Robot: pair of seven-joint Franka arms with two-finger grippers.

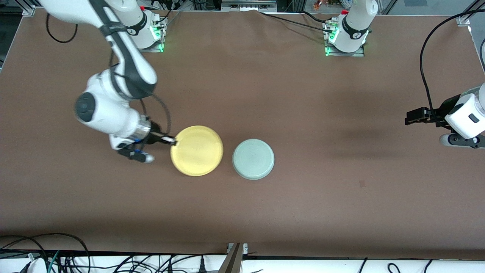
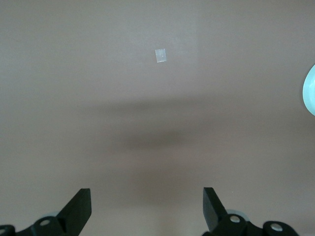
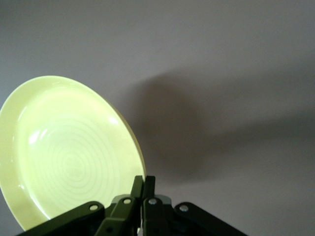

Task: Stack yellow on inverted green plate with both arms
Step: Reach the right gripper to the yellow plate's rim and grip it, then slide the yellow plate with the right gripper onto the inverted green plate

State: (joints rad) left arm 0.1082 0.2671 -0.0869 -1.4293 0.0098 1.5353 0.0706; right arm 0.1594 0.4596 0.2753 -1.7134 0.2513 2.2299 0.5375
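Observation:
Next, I release the yellow plate from my right gripper on the middle of the green plate's upturned bottom side (image 1: pixel 254 157).
The yellow plate (image 1: pixel 197 150) hangs above the table beside the green plate, toward the right arm's end. My right gripper (image 1: pixel 174 141) is shut on its rim on the side away from the green plate. In the right wrist view the plate (image 3: pixel 69 152) shows its ringed face, with its shadow on the table, and the gripper (image 3: pixel 143 184) pinches its edge. The green plate (image 1: pixel 253 159) lies upside down on the table, ringed underside up. Its edge shows in the left wrist view (image 2: pixel 310 91). My left gripper (image 1: pixel 411 117) waits open and empty over the left arm's end of the table, also seen in its wrist view (image 2: pixel 147 196).
The brown table (image 1: pixel 303 94) carries a small tape mark (image 1: pixel 362 184), nearer the front camera than the left gripper; it also shows in the left wrist view (image 2: pixel 160 55). Cables run along the table's front edge (image 1: pixel 113 261).

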